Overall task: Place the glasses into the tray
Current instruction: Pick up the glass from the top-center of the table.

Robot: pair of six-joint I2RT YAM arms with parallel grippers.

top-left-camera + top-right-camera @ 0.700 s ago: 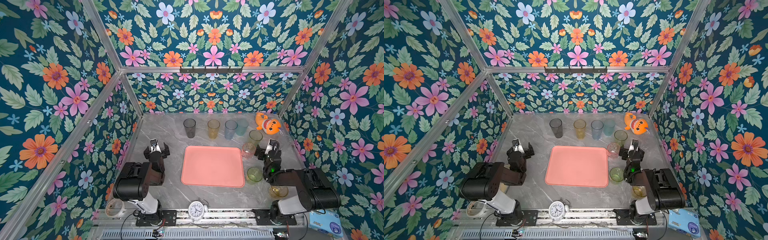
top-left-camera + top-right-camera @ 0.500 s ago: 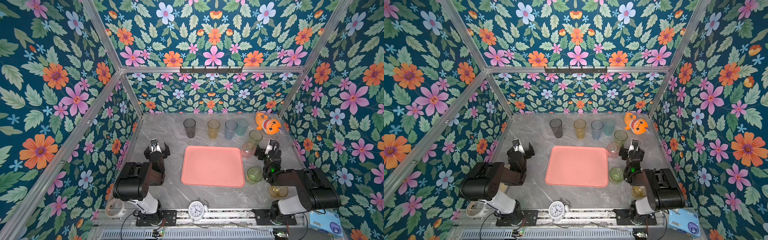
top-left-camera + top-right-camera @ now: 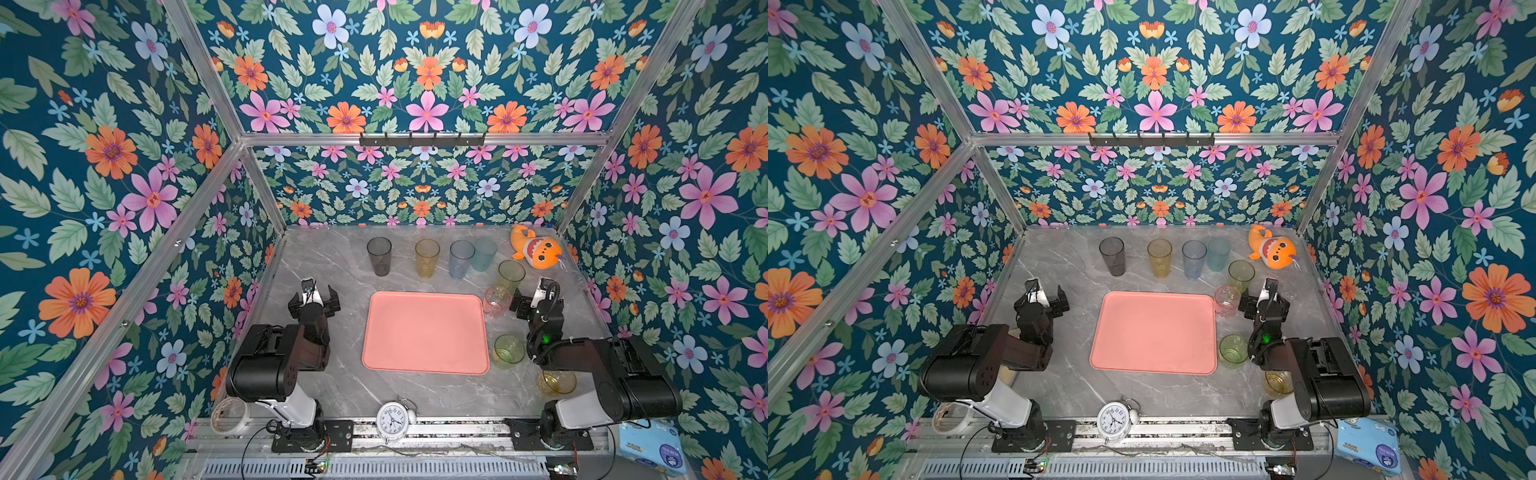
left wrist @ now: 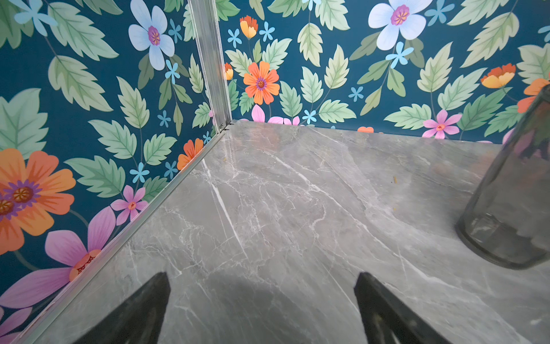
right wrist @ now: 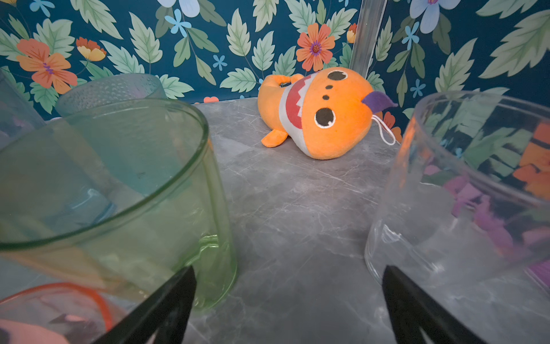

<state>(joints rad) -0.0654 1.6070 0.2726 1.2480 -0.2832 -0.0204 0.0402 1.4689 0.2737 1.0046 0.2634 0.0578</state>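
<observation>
I move my left gripper to the grey glass next and close it on its rim (image 3: 368, 244) (image 4: 545, 93), on the side away from the amber glass.
The salmon-pink tray (image 3: 424, 332) lies bare in the middle of the table. Behind it stand grey (image 3: 379, 255), amber (image 3: 427, 257), blue (image 3: 461, 258) and teal (image 3: 485, 254) glasses in a row. A tall green glass (image 3: 511, 276), a short pink one (image 3: 496, 301), a short green one (image 3: 508, 351) and a yellow one (image 3: 557, 382) stand right of the tray. My left gripper (image 3: 314, 299) hovers open left of the tray, the grey glass (image 4: 515, 208) off to one side. My right gripper (image 5: 288, 269) is open between the green glass (image 5: 119, 193) and a clear glass (image 5: 476, 193), holding nothing.
An orange plush fish (image 3: 536, 249) lies in the back right corner. An alarm clock (image 3: 392, 419) and a tape roll (image 3: 230, 415) sit at the front rail. A blue packet (image 3: 650, 446) lies outside at front right. Floral walls close three sides.
</observation>
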